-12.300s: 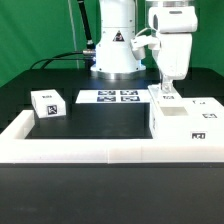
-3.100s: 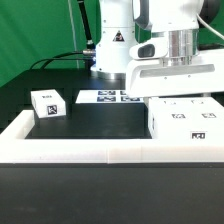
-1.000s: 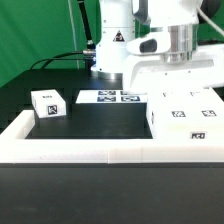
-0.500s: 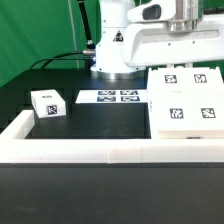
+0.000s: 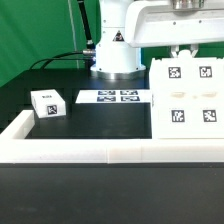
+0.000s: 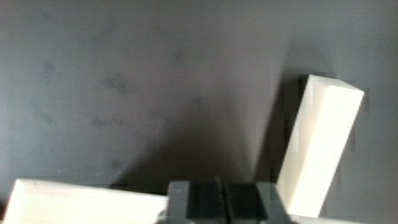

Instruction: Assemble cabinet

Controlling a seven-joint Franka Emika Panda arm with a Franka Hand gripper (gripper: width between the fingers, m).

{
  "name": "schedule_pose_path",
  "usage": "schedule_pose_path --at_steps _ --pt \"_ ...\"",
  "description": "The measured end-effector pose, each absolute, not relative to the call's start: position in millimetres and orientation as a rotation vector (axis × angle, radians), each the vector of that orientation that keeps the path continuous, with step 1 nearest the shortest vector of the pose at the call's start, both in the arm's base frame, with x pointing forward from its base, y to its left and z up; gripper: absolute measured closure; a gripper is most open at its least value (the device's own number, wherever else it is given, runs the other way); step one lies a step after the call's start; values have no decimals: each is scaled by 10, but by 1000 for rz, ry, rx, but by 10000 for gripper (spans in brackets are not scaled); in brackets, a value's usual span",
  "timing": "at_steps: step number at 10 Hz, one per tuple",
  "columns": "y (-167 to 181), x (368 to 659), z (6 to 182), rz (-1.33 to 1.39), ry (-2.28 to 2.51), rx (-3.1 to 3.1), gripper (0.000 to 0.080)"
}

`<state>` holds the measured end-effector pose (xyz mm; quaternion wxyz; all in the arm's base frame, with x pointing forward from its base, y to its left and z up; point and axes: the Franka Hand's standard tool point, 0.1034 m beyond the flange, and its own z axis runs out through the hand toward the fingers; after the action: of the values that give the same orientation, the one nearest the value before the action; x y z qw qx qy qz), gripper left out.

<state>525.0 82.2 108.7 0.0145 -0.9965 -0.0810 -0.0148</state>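
Observation:
The cabinet body, now tipped up on edge, will stand upright close behind the front part of the white border bar [image 5: 196,137]. My gripper will let go of it there.
The cabinet body [image 5: 189,95] is a large white box at the exterior view's right. It stands tipped up on edge, its face with four tags turned toward the camera. My gripper [image 5: 181,49] hangs just above its top edge. In the wrist view the gripper [image 6: 226,196] has its dark fingers pressed together with nothing white between them. A white cabinet wall [image 6: 318,140] rises right beside the fingers, and another white surface [image 6: 71,200] lies on the other side. A small white tagged block [image 5: 46,103] sits on the black table at the exterior view's left.
The marker board [image 5: 113,97] lies flat at the back middle, in front of the robot base [image 5: 115,50]. A long low white border rail [image 5: 95,150] runs along the front and up the left side. The cabinet body stands close behind this rail.
The cabinet body has swung from lying flat to standing on edge, with its tagged face now toward the camera. My gripper has risen with it to above its top edge.

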Motion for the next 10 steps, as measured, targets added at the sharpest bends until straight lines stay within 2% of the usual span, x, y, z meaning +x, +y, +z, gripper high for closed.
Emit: schedule_pose_path --at_steps 3,7,10 --pt "818 5257 1114 -39 -257 -3102 797" --pt "757 5336 1362 -18 -267 -3106 797" --pt "756 5333 1361 -18 -270 -3106 797"
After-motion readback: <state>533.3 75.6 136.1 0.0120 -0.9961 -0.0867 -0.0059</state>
